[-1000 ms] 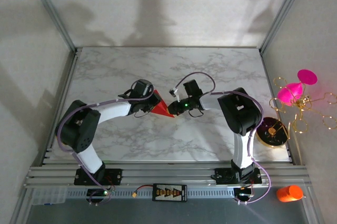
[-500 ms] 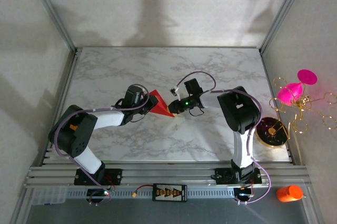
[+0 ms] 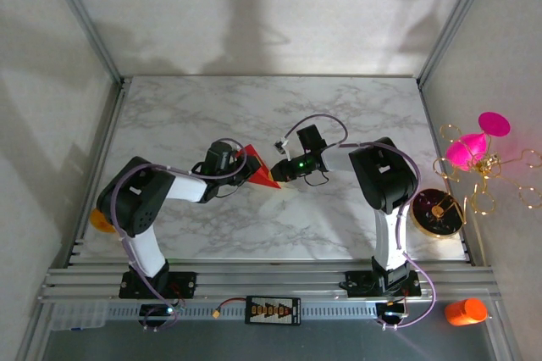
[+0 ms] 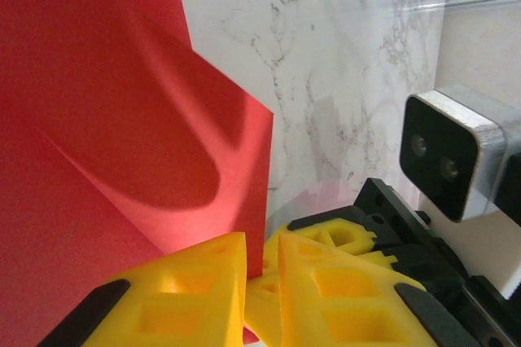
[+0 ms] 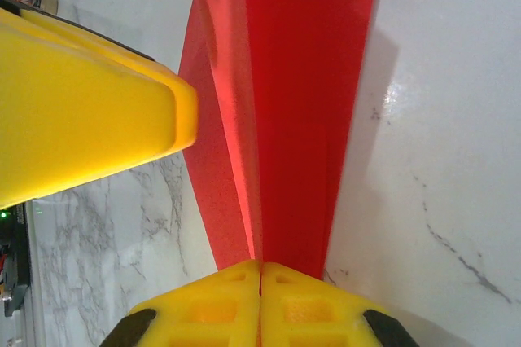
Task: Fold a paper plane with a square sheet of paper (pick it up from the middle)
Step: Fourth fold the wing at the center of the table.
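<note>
The paper's pointed end has its flap standing up, so next my right gripper opens and retakes that end [image 5: 281, 249] as my left gripper flattens the flap.
The square sheet of paper [image 3: 258, 168] is bright red and folded into a creased, pointed triangle, held just above the marble table [image 3: 212, 107] between both arms. My left gripper [image 3: 243, 171] is on its left side. In the left wrist view its yellow fingers [image 4: 203, 282] are slightly apart at the paper's [image 4: 122, 119] edge, not gripping it. My right gripper [image 3: 278, 173] holds the pointed right end. In the right wrist view the gripper [image 5: 260, 264] is shut tight with the folded paper [image 5: 285, 78] coming out between its pads. The two grippers nearly touch.
A magenta cone ornament with gold wire [image 3: 476, 145] and a round black and gold object [image 3: 436, 211] sit off the table's right edge. An orange bottle [image 3: 465, 311] lies at the near right. Metal frame posts border the table.
My left gripper has narrowed onto the paper's left edge and its arm has swung, the elbow moving right. The right gripper and the paper have barely moved.
</note>
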You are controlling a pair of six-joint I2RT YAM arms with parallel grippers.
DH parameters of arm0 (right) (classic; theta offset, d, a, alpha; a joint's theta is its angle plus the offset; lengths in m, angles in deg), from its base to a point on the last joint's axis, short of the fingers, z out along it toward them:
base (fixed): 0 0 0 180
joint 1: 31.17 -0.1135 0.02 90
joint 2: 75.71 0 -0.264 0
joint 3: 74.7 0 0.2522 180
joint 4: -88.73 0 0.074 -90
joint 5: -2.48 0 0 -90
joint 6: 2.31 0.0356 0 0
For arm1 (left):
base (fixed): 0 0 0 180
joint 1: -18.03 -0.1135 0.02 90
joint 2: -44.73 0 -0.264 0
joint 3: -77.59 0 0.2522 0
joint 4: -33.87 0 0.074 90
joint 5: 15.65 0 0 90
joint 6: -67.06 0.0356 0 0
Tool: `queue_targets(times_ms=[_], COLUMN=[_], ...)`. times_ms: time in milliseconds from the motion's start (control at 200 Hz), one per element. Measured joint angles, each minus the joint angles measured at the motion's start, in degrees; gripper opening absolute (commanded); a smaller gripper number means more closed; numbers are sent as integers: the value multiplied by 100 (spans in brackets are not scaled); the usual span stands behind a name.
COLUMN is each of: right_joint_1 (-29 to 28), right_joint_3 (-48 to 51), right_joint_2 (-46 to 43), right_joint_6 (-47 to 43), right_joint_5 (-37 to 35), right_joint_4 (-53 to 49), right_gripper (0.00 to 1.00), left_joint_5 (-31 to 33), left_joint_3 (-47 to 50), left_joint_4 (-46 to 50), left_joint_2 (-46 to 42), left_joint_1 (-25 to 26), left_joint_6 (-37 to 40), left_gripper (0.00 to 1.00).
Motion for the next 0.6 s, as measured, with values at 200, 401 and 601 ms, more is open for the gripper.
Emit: queue_targets(times_ms=[200,401,601], right_joint_1=[4,4,7], right_joint_3=[-48,-76,-153], right_joint_2=[20,31,68], right_joint_6=[15,15,17], right_joint_5=[13,20,33], right_joint_4=[-79,-131,-249], right_gripper=[10,11,11], left_joint_5=[-22,-22,-22], left_joint_3=[-2,-17,-118], left_joint_4=[-131,-175,-153], left_joint_2=[146,251,350], left_joint_1=[-20,-37,-57], left_joint_6=[-15,-59,-103], left_gripper=[18,18,17])
